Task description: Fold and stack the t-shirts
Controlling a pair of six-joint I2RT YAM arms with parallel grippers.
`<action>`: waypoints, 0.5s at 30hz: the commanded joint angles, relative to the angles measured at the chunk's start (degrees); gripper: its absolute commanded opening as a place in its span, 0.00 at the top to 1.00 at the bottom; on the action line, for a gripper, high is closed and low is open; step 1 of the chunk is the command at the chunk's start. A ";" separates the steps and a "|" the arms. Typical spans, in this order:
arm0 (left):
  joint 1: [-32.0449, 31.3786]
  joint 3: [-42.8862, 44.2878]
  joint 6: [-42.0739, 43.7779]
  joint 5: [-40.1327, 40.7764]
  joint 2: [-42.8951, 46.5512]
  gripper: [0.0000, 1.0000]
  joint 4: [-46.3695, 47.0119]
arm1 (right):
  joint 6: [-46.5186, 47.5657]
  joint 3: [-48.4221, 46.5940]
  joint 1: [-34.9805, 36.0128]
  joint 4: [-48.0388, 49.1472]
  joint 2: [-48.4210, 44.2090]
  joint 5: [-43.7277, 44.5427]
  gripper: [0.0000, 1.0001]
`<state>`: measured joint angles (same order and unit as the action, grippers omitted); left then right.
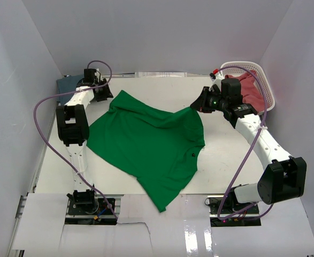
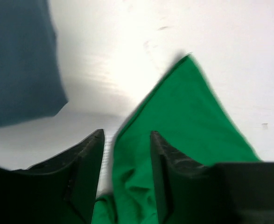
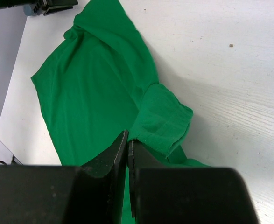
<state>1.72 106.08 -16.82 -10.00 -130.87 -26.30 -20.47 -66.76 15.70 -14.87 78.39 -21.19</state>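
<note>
My left gripper needs to close on the pointed far corner (image 1: pixel 122 92) (image 2: pixel 188 64) of the green t-shirt, the one nearer the slate blue t-shirt.
The bright green t-shirt (image 1: pixel 146 144) lies spread and crumpled across the middle of the table. My left gripper (image 1: pixel 100 95) is at its far left corner. In the left wrist view the gripper (image 2: pixel 126 140) is open, with green cloth (image 2: pixel 183 121) lying between its fingers (image 2: pixel 87 158). My right gripper (image 1: pixel 198 105) is shut on the shirt's far right edge and holds it slightly raised. In the right wrist view the jaws (image 3: pixel 128 140) pinch the cloth beside a folded sleeve (image 3: pixel 165 121). The slate blue t-shirt (image 1: pixel 67 83) lies at the back left, also visible in the left wrist view (image 2: pixel 20 60). The pinkish red t-shirt (image 1: pixel 253 87) sits in the basket.
A white lattice basket (image 1: pixel 266 80) stands at the back right, close behind my right arm. White walls close in the table on the left, back and right. One of the green shirt's sleeves hangs over the near table edge (image 1: pixel 162 206).
</note>
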 commanded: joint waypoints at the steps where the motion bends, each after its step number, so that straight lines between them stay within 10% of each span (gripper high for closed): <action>1: 0.13 4.03 0.65 -6.58 2.55 0.44 6.52 | 0.96 -3.11 -0.41 1.08 -0.08 -0.78 0.92; 15: 0.13 8.52 -1.99 -20.94 -7.99 0.44 14.70 | 1.22 -5.92 -0.41 -0.95 1.06 -1.57 0.92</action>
<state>1.72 112.44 -18.06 -26.59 -137.45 -13.72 -20.32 -69.28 15.49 -16.10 79.29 -21.41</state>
